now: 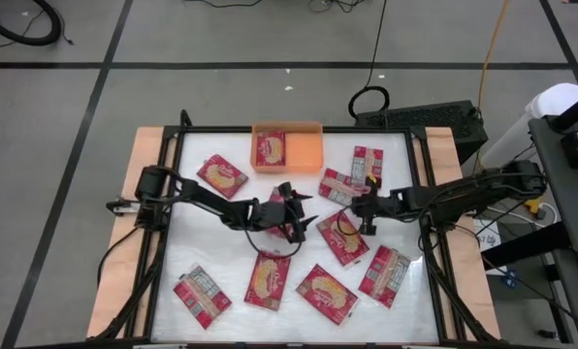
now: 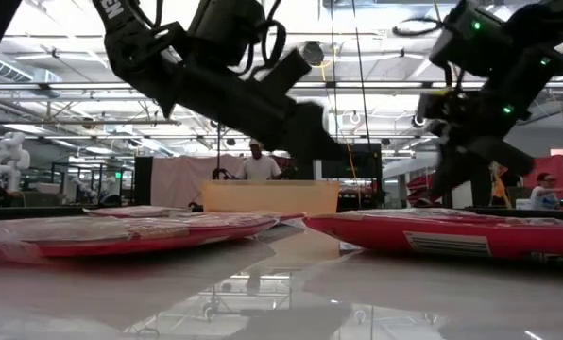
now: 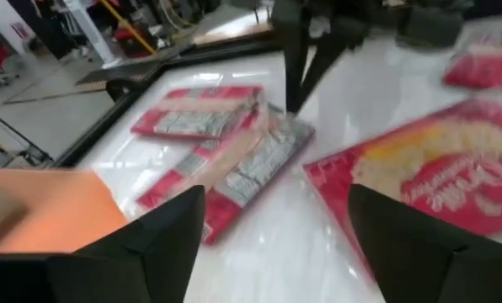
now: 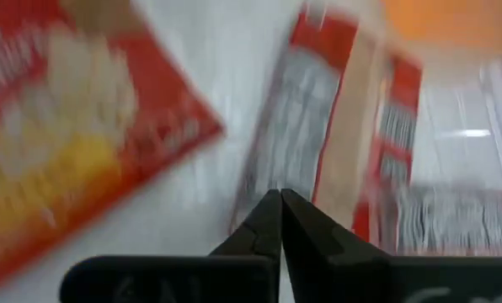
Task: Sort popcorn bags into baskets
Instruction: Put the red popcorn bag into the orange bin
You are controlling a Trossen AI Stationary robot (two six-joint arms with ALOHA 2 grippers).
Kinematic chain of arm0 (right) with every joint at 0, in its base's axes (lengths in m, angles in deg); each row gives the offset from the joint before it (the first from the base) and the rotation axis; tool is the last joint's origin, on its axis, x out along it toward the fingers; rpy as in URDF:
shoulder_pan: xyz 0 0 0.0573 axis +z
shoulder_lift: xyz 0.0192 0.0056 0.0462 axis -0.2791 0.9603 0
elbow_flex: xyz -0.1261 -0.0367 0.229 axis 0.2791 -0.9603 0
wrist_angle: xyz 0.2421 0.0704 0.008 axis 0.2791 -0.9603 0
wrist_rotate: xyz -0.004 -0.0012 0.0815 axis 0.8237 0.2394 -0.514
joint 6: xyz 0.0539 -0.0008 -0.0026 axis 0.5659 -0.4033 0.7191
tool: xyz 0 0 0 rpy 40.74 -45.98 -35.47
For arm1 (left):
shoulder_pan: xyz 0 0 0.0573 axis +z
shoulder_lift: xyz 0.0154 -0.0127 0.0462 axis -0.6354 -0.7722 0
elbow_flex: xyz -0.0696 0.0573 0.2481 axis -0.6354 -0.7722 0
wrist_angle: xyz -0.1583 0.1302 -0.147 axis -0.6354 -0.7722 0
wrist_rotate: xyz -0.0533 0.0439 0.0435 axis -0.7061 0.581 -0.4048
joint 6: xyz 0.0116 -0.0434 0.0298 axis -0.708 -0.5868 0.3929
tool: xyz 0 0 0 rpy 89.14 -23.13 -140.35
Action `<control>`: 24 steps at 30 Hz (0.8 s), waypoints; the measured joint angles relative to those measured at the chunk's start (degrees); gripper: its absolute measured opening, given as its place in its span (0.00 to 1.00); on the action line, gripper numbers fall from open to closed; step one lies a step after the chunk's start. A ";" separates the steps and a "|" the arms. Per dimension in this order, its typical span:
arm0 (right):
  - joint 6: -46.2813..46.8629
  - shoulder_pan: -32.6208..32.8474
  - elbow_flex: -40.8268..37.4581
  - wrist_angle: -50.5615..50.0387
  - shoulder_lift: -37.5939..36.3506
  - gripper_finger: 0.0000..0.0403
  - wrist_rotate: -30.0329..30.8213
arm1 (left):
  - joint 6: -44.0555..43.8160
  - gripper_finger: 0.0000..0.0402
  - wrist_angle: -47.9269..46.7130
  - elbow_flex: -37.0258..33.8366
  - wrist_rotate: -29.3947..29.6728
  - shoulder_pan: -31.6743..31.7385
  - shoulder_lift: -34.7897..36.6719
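My empty right gripper is shut over the flat print-side bag; it should open, pinch the bag's edge (image 3: 298,133) under its fingers and lift it to my left gripper.
Red popcorn bags lie flat and scattered on the white table (image 1: 231,247). One bag (image 1: 270,147) lies in the left half of the orange tray (image 1: 306,150) at the far edge. My left gripper (image 1: 308,211) hangs open over the table's middle, beside a picture-up bag (image 1: 342,236) (image 3: 436,177). It faces two overlapping print-side bags (image 3: 251,160) (image 1: 342,184) and the tray (image 3: 49,210). My right gripper (image 1: 367,215) (image 4: 280,202) is shut just above the table, between the picture-up bag (image 4: 74,143) and the print-side bags (image 4: 301,126). I see no bag in my left gripper, but my right gripper pinches the end of a print-side bag.
More bags lie at the near side (image 1: 268,279) (image 1: 326,293) (image 1: 202,296) (image 1: 386,274), at the far left (image 1: 221,174) and far right (image 1: 367,163). A black frame (image 1: 163,233) borders the table. People stand in the room behind (image 2: 258,162).
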 joint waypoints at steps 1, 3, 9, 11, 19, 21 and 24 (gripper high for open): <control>-0.48 0.00 0.02 -1.91 -0.02 0.03 0.42 | -0.14 0.75 0.14 0.02 0.06 -0.18 -0.35; -1.85 0.28 0.01 -5.64 -0.02 0.07 2.93 | -0.83 0.73 0.29 0.15 0.15 -0.43 -0.76; -15.41 0.37 -3.40 -4.80 0.00 0.29 8.46 | -1.00 0.64 0.52 0.15 0.35 -0.89 -0.73; -20.03 0.37 -5.93 -1.50 -0.01 0.37 8.88 | -1.02 0.60 0.46 0.15 0.35 -0.80 -0.76; -34.30 0.23 -14.93 19.98 -0.21 0.48 9.83 | -1.02 0.52 0.40 0.15 0.35 -0.58 -0.74; -37.16 -0.47 -16.72 24.64 -0.17 0.42 5.57 | -1.04 0.52 0.41 0.15 0.33 -0.32 -0.74; -36.75 -2.17 -18.12 27.11 -0.14 0.29 0.83 | -1.14 0.52 0.39 0.15 0.33 0.07 -0.74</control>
